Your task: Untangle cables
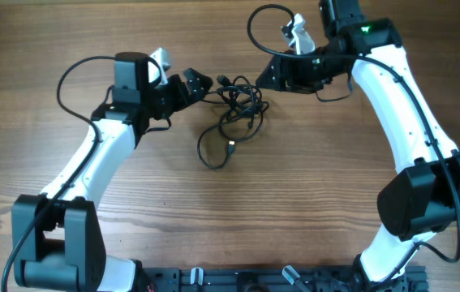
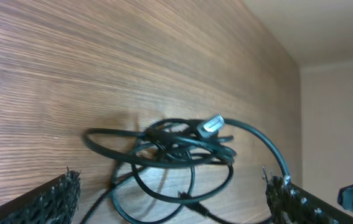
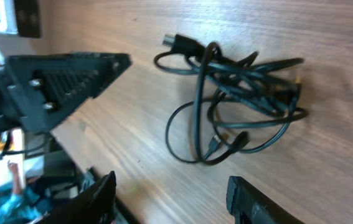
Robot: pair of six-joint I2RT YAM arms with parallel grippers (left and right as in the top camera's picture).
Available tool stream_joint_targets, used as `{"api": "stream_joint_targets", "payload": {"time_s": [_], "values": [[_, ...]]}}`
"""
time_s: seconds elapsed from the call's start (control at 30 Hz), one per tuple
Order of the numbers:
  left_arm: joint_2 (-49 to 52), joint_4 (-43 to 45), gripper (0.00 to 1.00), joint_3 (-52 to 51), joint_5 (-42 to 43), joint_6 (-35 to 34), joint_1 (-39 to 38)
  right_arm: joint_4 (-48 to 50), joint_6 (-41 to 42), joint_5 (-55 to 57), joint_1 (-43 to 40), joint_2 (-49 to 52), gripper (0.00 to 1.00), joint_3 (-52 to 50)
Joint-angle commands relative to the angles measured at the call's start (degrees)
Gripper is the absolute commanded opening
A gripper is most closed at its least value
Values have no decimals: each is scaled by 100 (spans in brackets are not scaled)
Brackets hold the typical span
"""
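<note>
The robot's left gripper will close on the cable loop (image 1: 260, 105) (image 2: 230, 163) at the side of the tangle that faces the right gripper.
A tangle of thin black cables (image 1: 236, 109) lies on the wooden table between my two grippers, with a loose loop trailing toward the front. My left gripper (image 1: 199, 83) is open just left of the tangle; in the left wrist view the cables (image 2: 176, 149) lie between and ahead of its spread fingers (image 2: 173, 202), with a silver plug (image 2: 211, 124) on top. My right gripper (image 1: 272, 75) is open just right of the tangle and empty. In the right wrist view the cables (image 3: 238, 99) lie ahead of its spread fingers (image 3: 171, 199).
The wooden table (image 1: 311, 203) spreads around the tangle. The left gripper's fingers (image 3: 64, 81) show in the right wrist view at the left. The arm bases and a black rail (image 1: 278, 280) sit at the front edge.
</note>
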Motion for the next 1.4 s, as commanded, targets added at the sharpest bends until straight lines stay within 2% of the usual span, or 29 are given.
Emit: {"api": "stream_joint_targets", "payload": {"time_s": [0.0,0.13,0.3,0.43,0.53,0.67,0.77,0.87,0.97,1.13,1.2,1.37], "values": [[37,-57,89,46,258,-153,210,249,892,1460,396,-131,60,120],[37,-350,83,46,393,-120,39,422,1038,1838,505,48,60,50],[39,-4,77,46,348,-111,-717,645,1126,1644,-334,-48,68,170],[39,319,80,46,-1340,-111,-1740,514,1097,1342,-1147,-70,69,162],[94,376,84,46,-2511,-87,-2273,409,791,1344,-1298,-68,73,162],[455,704,83,46,-3064,-90,-2629,278,651,1368,-1268,-48,75,157],[826,1132,76,46,-3309,-92,-2721,247,656,1364,-1268,-28,75,157],[960,1504,54,46,-3307,-98,-2723,190,647,1370,-1263,-28,77,157],[957,1543,47,48,-3220,-122,-2721,175,651,1366,-1261,-28,78,157],[892,1563,29,48,-2822,-160,-2721,192,654,1366,-1246,-28,79,50],[780,1541,6,48,-2697,-155,-2721,195,654,1366,-1246,-28,79,-83],[302,1228,4,48,-2238,-155,-2717,111,649,1300,-1204,-28,77,-214]]}}
